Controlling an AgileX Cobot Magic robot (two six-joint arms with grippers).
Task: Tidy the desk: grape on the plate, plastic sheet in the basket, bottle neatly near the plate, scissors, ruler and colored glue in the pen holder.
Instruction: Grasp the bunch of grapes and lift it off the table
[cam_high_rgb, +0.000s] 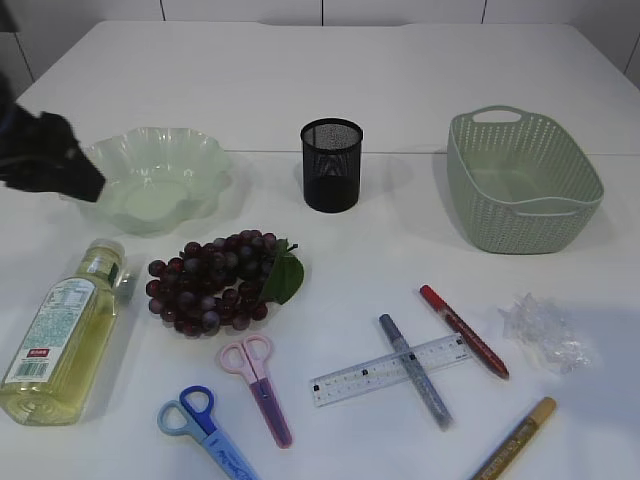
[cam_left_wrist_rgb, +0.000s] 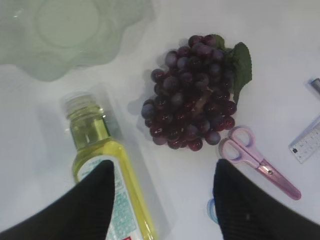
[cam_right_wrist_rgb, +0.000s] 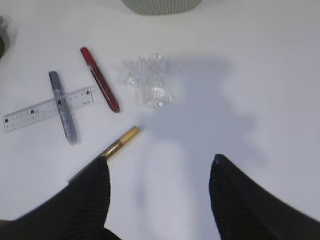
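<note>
The left gripper should next go to the bunch of dark grapes and close on its middle (cam_high_rgb: 214, 261) (cam_left_wrist_rgb: 183, 78), at the bunch's side facing the pale green plate.
A bunch of dark grapes (cam_high_rgb: 220, 280) (cam_left_wrist_rgb: 192, 102) lies on the table in front of the pale green plate (cam_high_rgb: 205, 160) (cam_left_wrist_rgb: 30, 55). A bottle of yellow liquid (cam_high_rgb: 62, 335) (cam_left_wrist_rgb: 107, 170) lies on its side at the left. Pink scissors (cam_high_rgb: 258, 380) (cam_left_wrist_rgb: 260, 161), blue scissors (cam_high_rgb: 205, 430), a clear ruler (cam_high_rgb: 345, 380) (cam_right_wrist_rgb: 35, 112), and silver (cam_high_rgb: 415, 370) (cam_right_wrist_rgb: 62, 105), red (cam_high_rgb: 463, 330) (cam_right_wrist_rgb: 100, 85) and gold (cam_high_rgb: 515, 440) (cam_right_wrist_rgb: 120, 142) glue pens lie in front. Crumpled plastic sheet (cam_high_rgb: 543, 332) (cam_right_wrist_rgb: 148, 80) lies at the right. My left gripper (cam_left_wrist_rgb: 162, 175) is open above the bottle. My right gripper (cam_right_wrist_rgb: 160, 167) is open and empty, near the gold pen.
A black mesh pen holder (cam_high_rgb: 331, 165) stands at the middle back. A green woven basket (cam_high_rgb: 575, 190) stands at the back right; its edge shows in the right wrist view (cam_right_wrist_rgb: 160, 6). The left arm (cam_high_rgb: 45, 155) hangs over the plate's left side.
</note>
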